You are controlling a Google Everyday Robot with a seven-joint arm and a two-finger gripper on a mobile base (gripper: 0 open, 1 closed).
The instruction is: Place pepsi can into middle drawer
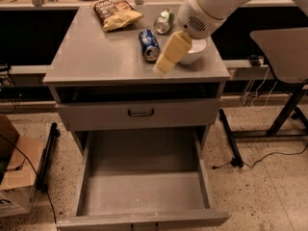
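The robot's gripper should next move to the blue body of the pepsi can [149, 46] on the cabinet top and close there.
The pepsi can [149, 44], blue with silver ends, lies on its side on the grey cabinet top [96, 57]. My gripper [161, 69] hangs just right of the can and a little nearer the front edge, tilted down to the left, apart from the can and holding nothing. The middle drawer [144, 191] is pulled out wide open below, a shallow grey tray with nothing in it. Above it is a shut drawer front with a black curved handle [141, 112].
A silver-green can [163, 21] and a chip bag [115, 12] lie at the back of the top. A white bowl [194, 52] sits behind my gripper. A cardboard box [14, 172] stands on the floor at left, a table leg and cables [284, 124] at right.
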